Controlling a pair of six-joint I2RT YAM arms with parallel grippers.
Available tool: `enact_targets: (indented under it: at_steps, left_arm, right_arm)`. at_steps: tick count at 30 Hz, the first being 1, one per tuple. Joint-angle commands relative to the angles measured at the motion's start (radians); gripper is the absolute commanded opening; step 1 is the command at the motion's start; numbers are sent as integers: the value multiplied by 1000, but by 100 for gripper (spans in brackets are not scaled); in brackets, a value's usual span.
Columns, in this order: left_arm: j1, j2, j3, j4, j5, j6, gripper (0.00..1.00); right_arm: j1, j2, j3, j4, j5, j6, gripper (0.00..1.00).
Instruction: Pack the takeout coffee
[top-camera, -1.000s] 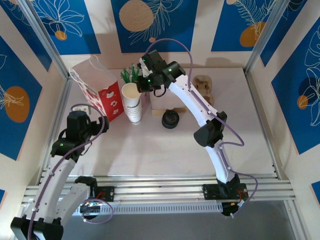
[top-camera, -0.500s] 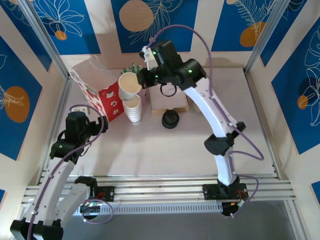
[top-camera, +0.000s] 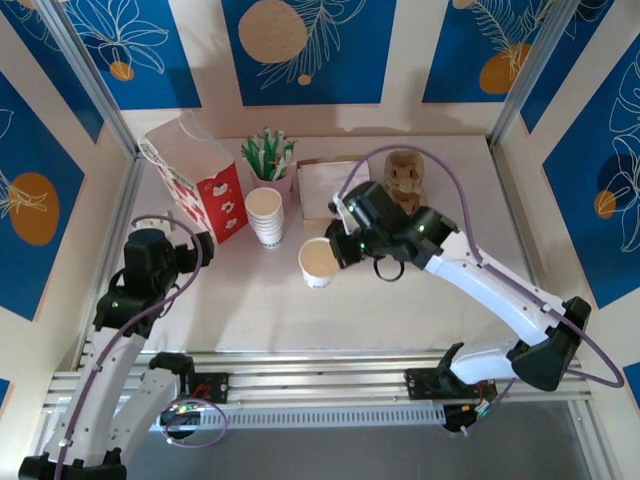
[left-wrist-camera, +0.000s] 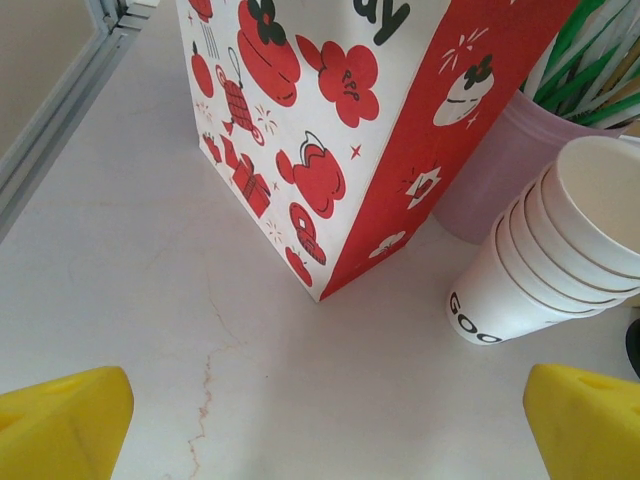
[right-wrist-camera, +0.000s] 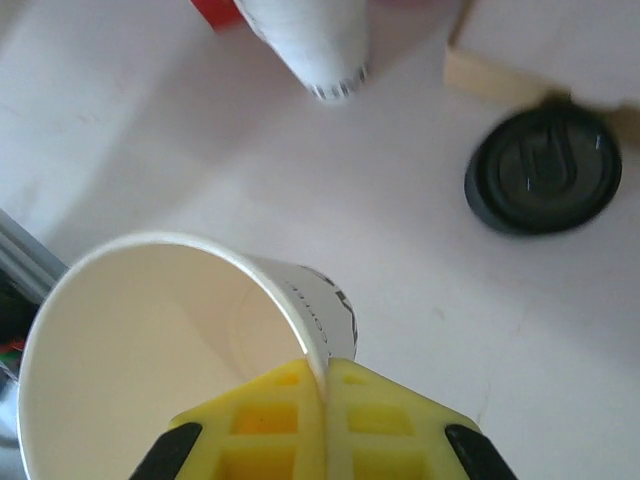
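Observation:
The robot's right gripper will set the lidless white paper cup down on the bare table (top-camera: 325, 302) (right-wrist-camera: 370, 345) between the black lid and the near metal rails.
My right gripper (top-camera: 337, 250) (right-wrist-camera: 325, 378) is shut on the rim of a lidless white paper cup (top-camera: 318, 263) (right-wrist-camera: 170, 350), one finger inside the wall and one outside. The cup is low over the middle of the table, and I cannot tell whether its base touches. A loose black lid (right-wrist-camera: 543, 168) lies on the table just beyond it. The lidded takeout coffee is out of view. The red-and-white paper bag (top-camera: 195, 180) (left-wrist-camera: 330, 120) stands open at the back left. My left gripper (top-camera: 193, 250) (left-wrist-camera: 330, 430) hangs open in front of the bag, holding nothing.
A stack of lidless white cups (top-camera: 265, 214) (left-wrist-camera: 555, 250) stands right of the bag, with a purple pot of green stirrers (top-camera: 268, 156) behind it. A flat cardboard box (top-camera: 322, 186) and the brown cup carrier (top-camera: 405, 172) sit at the back. Metal rails (top-camera: 300, 365) line the near edge.
The right arm lifted one cup off the stack and swung it forward and down to the table's middle, near the black lid. The left arm barely moved.

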Motion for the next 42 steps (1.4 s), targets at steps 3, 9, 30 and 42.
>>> enact_targets:
  at_steps: [3,9,30,42]
  left_arm:
    - [-16,-6,19,-7,15,0,100]
    - [-24,2,19,-7,18,5,100]
    - [-44,8,17,-10,20,13,100]
    - [-46,13,17,-11,16,17,100]
  right_arm:
    - [-27,-66,-224,195,-33,106,0]
    - [-33,-14,-332,299,-3,136,0]
    - [-31,93,-303,283,65,147,24]
    - [-79,65,-78,97,113,36,64]
